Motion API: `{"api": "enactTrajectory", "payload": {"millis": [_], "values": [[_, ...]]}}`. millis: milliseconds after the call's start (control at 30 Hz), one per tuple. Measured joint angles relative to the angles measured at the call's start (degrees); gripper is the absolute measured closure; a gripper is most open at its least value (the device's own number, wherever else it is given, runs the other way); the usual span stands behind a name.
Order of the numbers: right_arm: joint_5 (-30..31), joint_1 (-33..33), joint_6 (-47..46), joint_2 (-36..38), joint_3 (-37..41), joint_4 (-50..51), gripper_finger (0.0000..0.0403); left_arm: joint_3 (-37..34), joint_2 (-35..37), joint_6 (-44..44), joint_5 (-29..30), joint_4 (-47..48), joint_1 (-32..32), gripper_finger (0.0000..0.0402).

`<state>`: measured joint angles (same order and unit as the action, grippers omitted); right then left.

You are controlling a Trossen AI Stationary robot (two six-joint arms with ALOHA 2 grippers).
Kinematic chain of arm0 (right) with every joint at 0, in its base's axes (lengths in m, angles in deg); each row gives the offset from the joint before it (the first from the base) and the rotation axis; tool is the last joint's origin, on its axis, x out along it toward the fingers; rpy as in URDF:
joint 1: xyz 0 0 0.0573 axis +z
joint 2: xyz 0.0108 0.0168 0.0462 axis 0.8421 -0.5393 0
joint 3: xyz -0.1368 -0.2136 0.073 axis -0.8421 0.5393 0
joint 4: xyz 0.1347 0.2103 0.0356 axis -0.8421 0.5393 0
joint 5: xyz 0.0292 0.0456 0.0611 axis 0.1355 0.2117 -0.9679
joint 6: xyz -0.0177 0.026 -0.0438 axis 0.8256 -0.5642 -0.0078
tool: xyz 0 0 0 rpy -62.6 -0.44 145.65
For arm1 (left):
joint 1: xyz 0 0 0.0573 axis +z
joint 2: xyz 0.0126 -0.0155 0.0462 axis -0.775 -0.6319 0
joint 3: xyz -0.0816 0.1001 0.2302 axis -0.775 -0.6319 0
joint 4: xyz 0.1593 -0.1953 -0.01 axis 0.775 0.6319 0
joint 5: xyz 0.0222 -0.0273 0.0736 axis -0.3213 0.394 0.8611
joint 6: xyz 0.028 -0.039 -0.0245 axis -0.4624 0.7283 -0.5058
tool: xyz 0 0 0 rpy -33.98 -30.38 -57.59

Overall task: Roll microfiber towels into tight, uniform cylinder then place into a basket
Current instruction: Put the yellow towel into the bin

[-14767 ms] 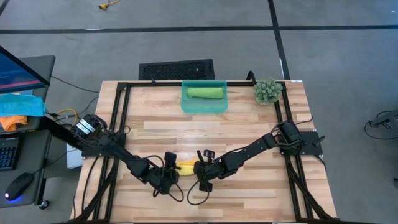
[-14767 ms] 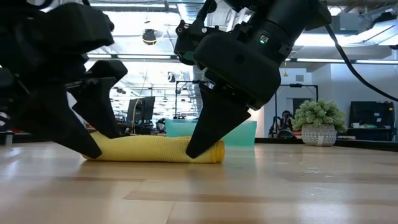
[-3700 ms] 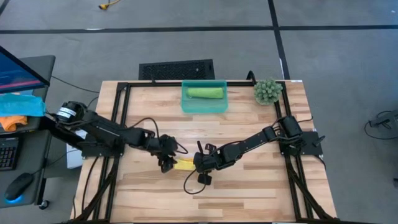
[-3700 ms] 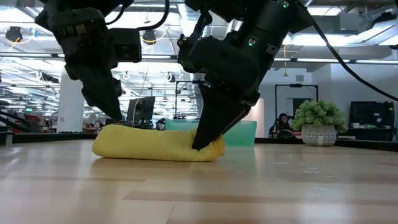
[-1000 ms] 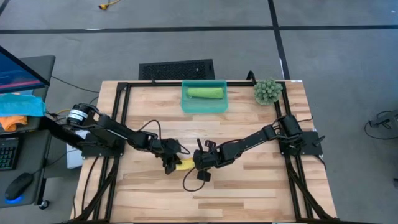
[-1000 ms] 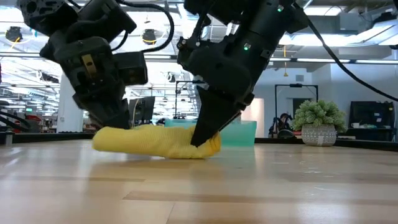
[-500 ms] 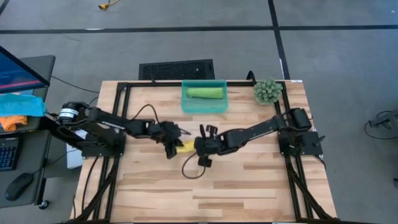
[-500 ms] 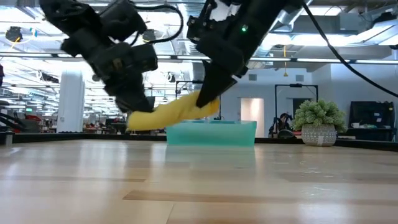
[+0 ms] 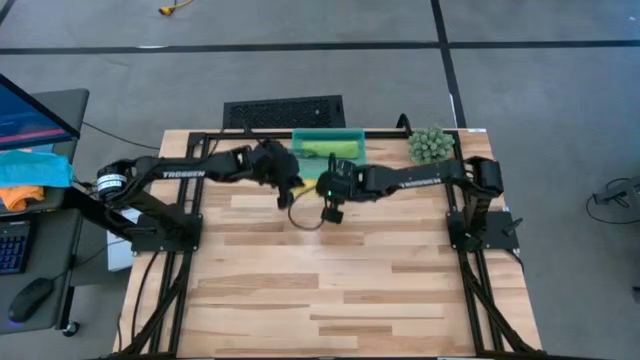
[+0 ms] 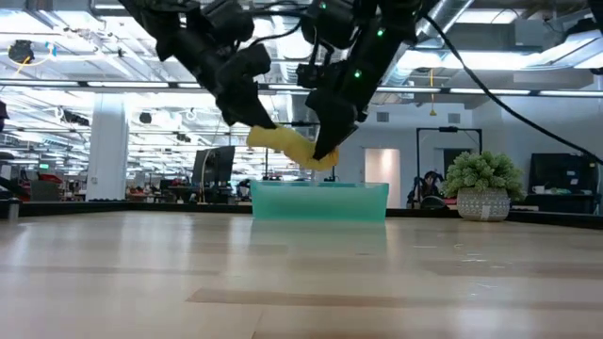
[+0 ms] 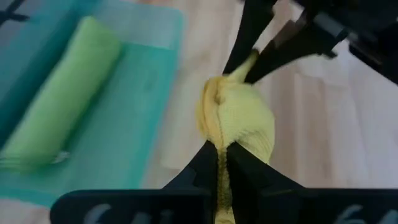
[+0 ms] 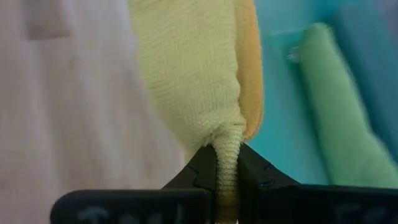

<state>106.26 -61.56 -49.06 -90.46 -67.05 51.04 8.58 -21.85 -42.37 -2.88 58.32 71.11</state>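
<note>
My left gripper should set the yellow towel, now hanging above the basket's near wall, down and let go of it on the basket's bottom beside the light green towel (image 9: 330,164) (image 11: 115,121), along the near side of the basket.
The yellow microfiber towel (image 10: 287,146), rolled into a short cylinder, hangs in the air between my two grippers, above the near wall of the teal basket (image 9: 300,165). My left gripper (image 10: 256,132) is shut on its left end and my right gripper (image 10: 323,155) on its right end. The light green towel (image 9: 330,148) lies rolled inside the basket on its floor, along the far wall. In the high view the gripper bodies hide most of the yellow roll. My left gripper pinches the roll's left end (image 11: 219,149) between its two fingers, slanting down from the table's left side. The roll is lifted clear, this end the higher one. My right gripper pinches a bunched tip of cloth at the roll's right end (image 12: 227,146) between its two fingers, slanting down from the right. The roll is clear of the table and hangs tilted, this end lower.
A small potted plant (image 9: 430,146) stands at the far right corner beside the basket. A black grille panel (image 9: 283,111) lies on the floor beyond the far edge. A black frame (image 9: 195,200) runs along the table's sides. Bare wood spreads across the near half.
Both grippers have risen and travelled toward the table's far edge, carrying the yellow roll between them. The roll has gone from lying on the table to hanging clear by the basket, and it now tilts with its right end lower.
</note>
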Motion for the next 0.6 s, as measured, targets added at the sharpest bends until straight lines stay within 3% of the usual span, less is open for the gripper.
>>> {"api": "enactTrajectory", "payload": {"millis": [267, 467, 600], "values": [[-6.43, -9.21, 5.93, 0.64, -0.06, -4.03, 0.0363, 0.62, -1.40, -2.49, -2.99, -1.87, 9.49, 0.0394], [-11.05, -15.75, 8.14, 0.59, 0.07, -3.87, 0.0362, 4.89, -9.10, -5.74, -3.30, -8.40, 12.95, 0.0394], [-12.05, -19.28, 9.28, 0.57, 0.13, -3.74, 0.0362, 11.22, -16.50, -6.68, -3.92, -5.95, 14.88, 0.0397]]}}
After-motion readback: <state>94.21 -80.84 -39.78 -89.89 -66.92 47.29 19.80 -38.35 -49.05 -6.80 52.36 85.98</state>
